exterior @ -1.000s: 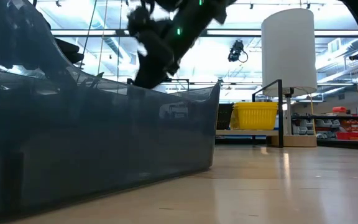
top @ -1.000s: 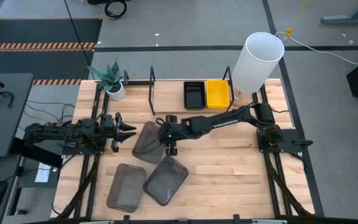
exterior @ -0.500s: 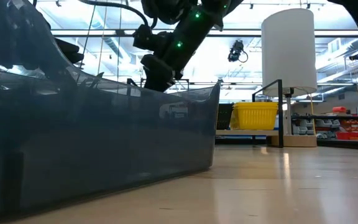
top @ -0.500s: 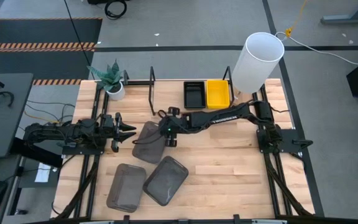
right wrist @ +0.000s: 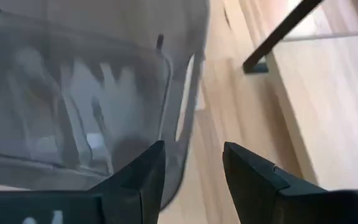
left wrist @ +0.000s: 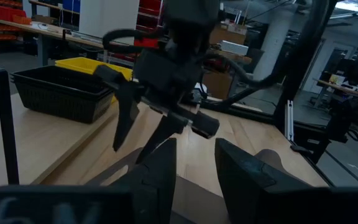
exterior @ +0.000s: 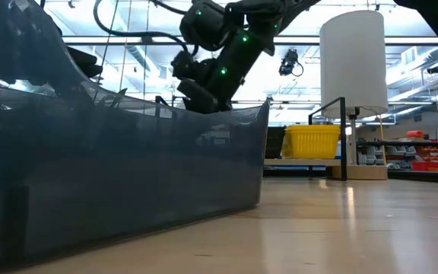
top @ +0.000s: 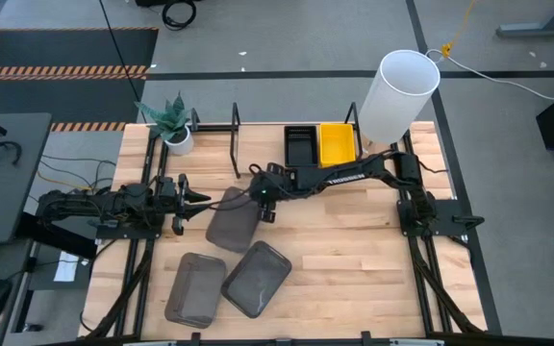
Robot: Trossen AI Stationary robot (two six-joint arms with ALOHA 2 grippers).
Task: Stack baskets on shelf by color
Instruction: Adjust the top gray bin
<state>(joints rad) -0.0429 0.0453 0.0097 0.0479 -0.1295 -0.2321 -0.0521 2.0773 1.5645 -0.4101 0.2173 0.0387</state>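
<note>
The robot's right gripper will next shift the smoky-grey basket nearest the shelf, and only after that go to another smoky-grey basket and close on its rim (top: 240,264).
Three smoky-grey baskets lie on the table: one (top: 231,221) at mid-table, two (top: 195,288) (top: 255,279) nearer the front edge. A black basket (top: 301,146) and a yellow basket (top: 337,144) sit side by side on the shelf (top: 258,144) at the far edge. My right gripper (top: 258,200) slants down, open, over the mid-table basket's far right edge; that basket's rim (right wrist: 182,124) runs between the fingers, and no touch shows. My left gripper (top: 198,202) waits level and open, left of that basket.
A tall white cylinder (top: 397,96) stands at the shelf's right end and a potted plant (top: 173,125) at the table's far left. The shelf's black uprights (top: 236,144) rise just beyond the right gripper. Bare wood lies right of the front baskets.
My right gripper has gone toward the table's far edge, from over the middle of the grey basket to its far right rim, and sunk a little, rolling slightly. The baskets lie as before.
</note>
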